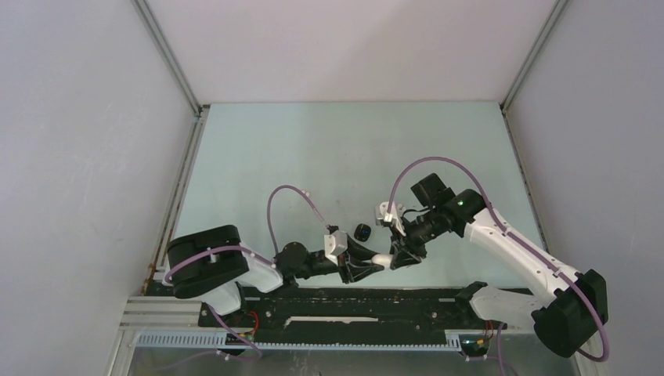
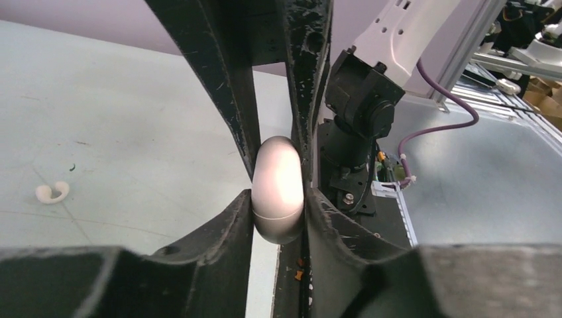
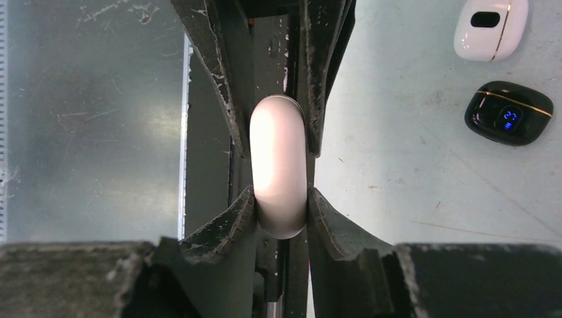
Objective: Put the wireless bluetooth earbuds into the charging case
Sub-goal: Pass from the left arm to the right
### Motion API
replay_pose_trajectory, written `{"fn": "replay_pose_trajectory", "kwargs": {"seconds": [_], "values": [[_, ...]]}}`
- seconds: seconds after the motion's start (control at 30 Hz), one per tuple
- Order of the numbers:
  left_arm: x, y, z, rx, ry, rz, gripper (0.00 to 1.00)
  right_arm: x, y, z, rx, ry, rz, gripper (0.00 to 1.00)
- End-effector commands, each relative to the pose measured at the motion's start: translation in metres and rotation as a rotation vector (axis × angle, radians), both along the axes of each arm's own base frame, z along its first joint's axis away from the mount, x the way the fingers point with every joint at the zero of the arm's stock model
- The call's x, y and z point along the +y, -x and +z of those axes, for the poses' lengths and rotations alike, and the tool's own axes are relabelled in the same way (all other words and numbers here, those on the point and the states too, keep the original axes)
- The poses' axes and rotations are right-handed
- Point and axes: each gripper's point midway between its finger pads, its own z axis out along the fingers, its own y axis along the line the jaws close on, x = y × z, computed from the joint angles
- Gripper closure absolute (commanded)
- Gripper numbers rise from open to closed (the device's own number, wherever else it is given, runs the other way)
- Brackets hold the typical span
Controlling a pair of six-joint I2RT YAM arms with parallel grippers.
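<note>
The fingers of my left gripper span the seam of the charging case's lid, so it should take a new grip on the case's base (image 2: 278, 232) while my right gripper steadies the case, before opening the lid.
A white pebble-like charging case (image 1: 382, 258) hangs above the table's near edge, held between both grippers from opposite ends. My left gripper (image 1: 368, 266) is shut on its one end; in the left wrist view my fingers (image 2: 242, 218) clamp the case (image 2: 278, 189), whose lid seam looks closed. My right gripper (image 1: 397, 254) is shut on the other end; the right wrist view shows the case (image 3: 278, 165) squeezed between my fingers (image 3: 325, 212). One white earbud (image 2: 52, 193) lies on the table. The other earbuds are out of view.
A black case (image 3: 509, 112) with a lit blue display and a second white case (image 3: 490, 26) lie on the table beside the right gripper. The black case (image 1: 362, 232) also shows in the top view. The black base rail (image 1: 352, 301) runs just below the grippers.
</note>
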Motion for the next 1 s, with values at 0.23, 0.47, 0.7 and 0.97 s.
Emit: {"fn": "replay_pose_trajectory", "kwargs": {"seconds": [0.23,0.47,0.7,0.97], "values": [[-0.005,-0.01,-0.001,-0.028,-0.018,0.05,0.46,-0.004,-0.016,0.016,-0.178,0.012,-0.035,0.86],[-0.011,-0.008,0.001,-0.019,-0.011,0.031,0.46,-0.005,-0.017,0.012,-0.189,0.039,-0.031,0.85],[-0.015,-0.009,0.003,-0.012,-0.004,0.025,0.5,-0.002,-0.018,0.01,-0.189,0.045,-0.029,0.85],[-0.018,-0.012,-0.006,0.004,-0.039,0.036,0.47,-0.002,-0.019,0.012,-0.201,0.043,-0.034,0.84]]}}
